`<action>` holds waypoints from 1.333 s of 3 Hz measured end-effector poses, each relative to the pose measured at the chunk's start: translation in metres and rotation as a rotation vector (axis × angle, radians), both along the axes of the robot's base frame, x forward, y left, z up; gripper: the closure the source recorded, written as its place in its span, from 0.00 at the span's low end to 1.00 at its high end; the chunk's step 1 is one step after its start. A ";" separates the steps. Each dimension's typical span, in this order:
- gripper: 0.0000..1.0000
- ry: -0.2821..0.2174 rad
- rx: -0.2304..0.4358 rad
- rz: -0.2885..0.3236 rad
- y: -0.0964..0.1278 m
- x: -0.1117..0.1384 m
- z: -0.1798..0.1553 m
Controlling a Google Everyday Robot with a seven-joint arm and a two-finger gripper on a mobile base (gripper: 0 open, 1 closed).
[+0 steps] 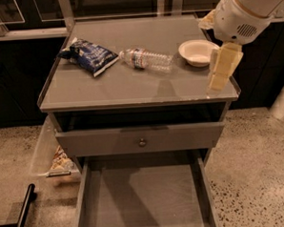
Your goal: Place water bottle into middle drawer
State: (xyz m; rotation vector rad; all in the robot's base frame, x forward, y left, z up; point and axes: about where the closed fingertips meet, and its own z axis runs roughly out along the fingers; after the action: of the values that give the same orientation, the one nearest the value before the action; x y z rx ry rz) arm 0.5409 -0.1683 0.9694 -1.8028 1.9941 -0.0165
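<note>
My gripper will grip the water bottle at the water bottle's bottom end (158, 61), the part away from its white cap and nearer the white bowl.
The water bottle (146, 59) lies on its side on the grey cabinet top (131, 85), white cap to the left, between a blue snack bag and a white bowl. The middle drawer (141, 196) stands pulled out below, and its flat grey floor is bare. My gripper (216, 85) hangs from the white arm (246, 9) over the right front corner of the cabinet top. It points down, just in front of the bowl and to the right of the bottle, and holds nothing that I can see.
A blue snack bag (89, 55) lies at the top's left and a white bowl (198, 52) at its right. A grey drawer front with a round knob (142, 142) sits above the open drawer. A clear bin (51, 156) hangs at the cabinet's left.
</note>
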 end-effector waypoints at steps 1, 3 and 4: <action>0.00 -0.052 0.061 0.026 0.015 0.028 -0.004; 0.00 -0.098 0.309 0.073 0.039 0.092 -0.022; 0.00 -0.098 0.309 0.074 0.040 0.093 -0.022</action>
State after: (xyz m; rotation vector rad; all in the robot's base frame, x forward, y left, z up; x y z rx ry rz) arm 0.6334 -0.1284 0.9475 -1.6418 1.7521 0.2099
